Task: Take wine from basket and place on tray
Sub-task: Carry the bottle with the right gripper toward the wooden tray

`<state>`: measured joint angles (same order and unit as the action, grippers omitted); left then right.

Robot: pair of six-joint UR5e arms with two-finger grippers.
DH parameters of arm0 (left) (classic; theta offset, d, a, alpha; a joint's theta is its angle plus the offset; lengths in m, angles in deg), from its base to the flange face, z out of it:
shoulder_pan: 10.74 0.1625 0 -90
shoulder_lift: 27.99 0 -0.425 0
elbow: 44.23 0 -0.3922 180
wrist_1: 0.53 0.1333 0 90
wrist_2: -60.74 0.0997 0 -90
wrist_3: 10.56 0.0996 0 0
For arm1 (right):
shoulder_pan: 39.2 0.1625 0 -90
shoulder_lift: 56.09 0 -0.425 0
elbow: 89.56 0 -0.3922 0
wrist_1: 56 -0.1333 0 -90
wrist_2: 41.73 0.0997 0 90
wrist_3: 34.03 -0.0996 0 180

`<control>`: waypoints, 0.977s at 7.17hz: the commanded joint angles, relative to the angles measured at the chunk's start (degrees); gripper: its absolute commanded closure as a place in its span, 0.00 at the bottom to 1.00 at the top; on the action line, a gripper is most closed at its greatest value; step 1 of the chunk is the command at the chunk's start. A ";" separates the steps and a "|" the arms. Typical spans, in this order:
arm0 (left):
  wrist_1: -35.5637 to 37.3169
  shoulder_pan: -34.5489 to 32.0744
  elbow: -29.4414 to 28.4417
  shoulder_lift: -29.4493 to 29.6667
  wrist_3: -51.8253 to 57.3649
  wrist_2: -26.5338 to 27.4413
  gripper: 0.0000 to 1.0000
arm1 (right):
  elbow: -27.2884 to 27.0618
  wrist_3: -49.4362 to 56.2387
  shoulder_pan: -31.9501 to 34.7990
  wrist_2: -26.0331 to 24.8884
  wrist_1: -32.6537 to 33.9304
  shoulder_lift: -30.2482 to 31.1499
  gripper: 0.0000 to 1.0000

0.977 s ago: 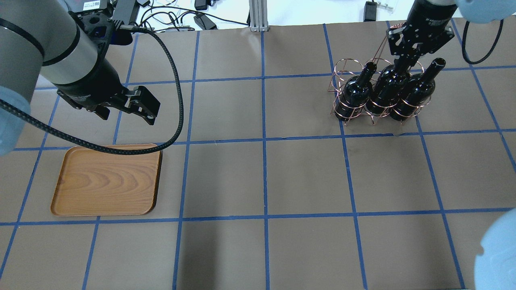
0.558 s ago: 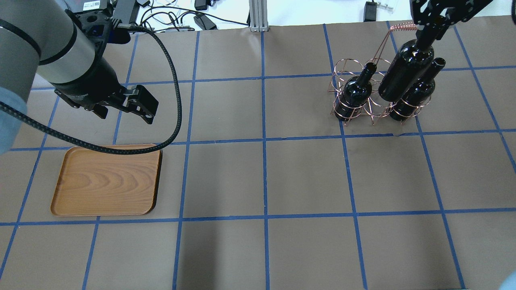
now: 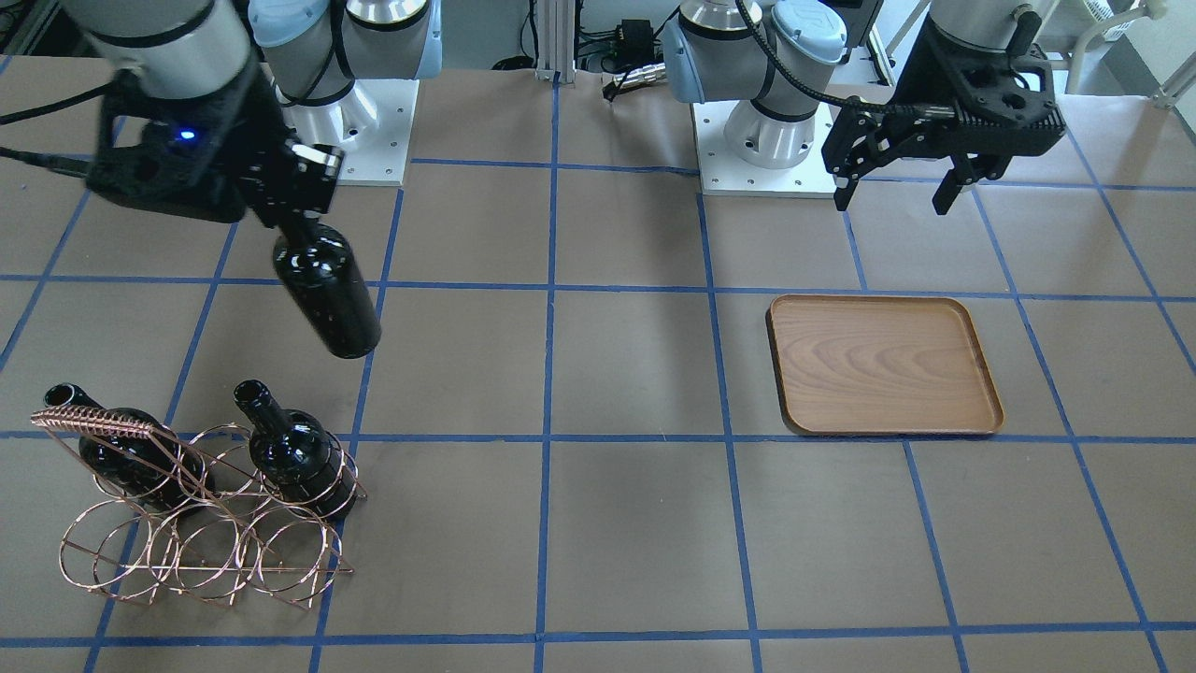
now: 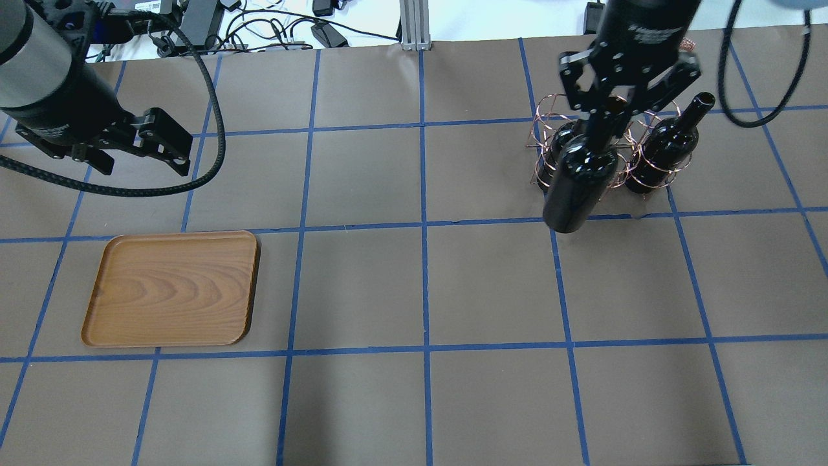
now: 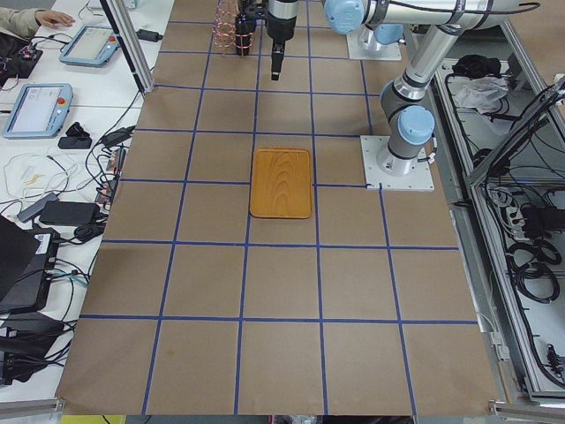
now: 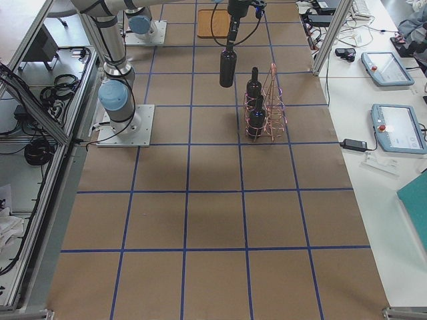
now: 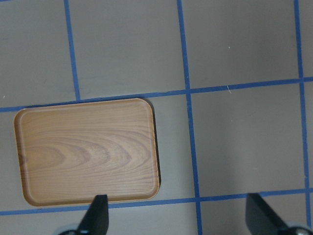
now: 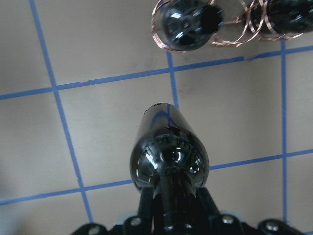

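Observation:
The right gripper releases the wine bottle next, on the table (image 3: 695, 388) beside the tray edge facing the basket.
My right gripper (image 4: 605, 120) is shut on the neck of a dark wine bottle (image 4: 577, 188), which hangs tilted above the table, clear of the copper wire basket (image 4: 548, 107). The held bottle also shows in the front view (image 3: 327, 294) and the right wrist view (image 8: 168, 147). Two more bottles (image 3: 294, 458) (image 3: 121, 458) stand in the basket (image 3: 201, 551). The wooden tray (image 4: 171, 288) lies bare at the left. My left gripper (image 4: 145, 169) is open and empty, behind the tray; its wrist view shows the tray (image 7: 88, 152) below it.
Cables and power bricks (image 4: 272, 26) lie along the back edge by an aluminium post (image 4: 411, 22). The arm bases (image 3: 766, 121) stand at the robot side. Brown table paper with blue tape lines lies between basket and tray.
My right gripper has lifted the middle bottle out of the basket and carried it left and toward the robot. My left arm has drawn back and left, away from the tray.

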<state>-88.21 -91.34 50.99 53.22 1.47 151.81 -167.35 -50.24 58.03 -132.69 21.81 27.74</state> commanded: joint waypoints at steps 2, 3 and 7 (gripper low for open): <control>-0.91 9.02 -0.38 0.01 11.31 -0.11 0.00 | -1.39 -24.32 16.63 1.39 9.43 -4.54 0.69; -1.35 12.53 -0.38 0.18 15.35 -0.46 0.00 | -0.96 -32.40 21.28 1.84 13.03 -7.34 0.69; -2.84 13.97 0.41 0.01 16.27 0.15 0.00 | 11.67 -47.50 29.14 3.16 19.21 -21.57 0.71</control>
<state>-90.87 -77.49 51.12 53.21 17.65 151.79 -160.53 -95.15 85.75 -129.56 40.59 10.50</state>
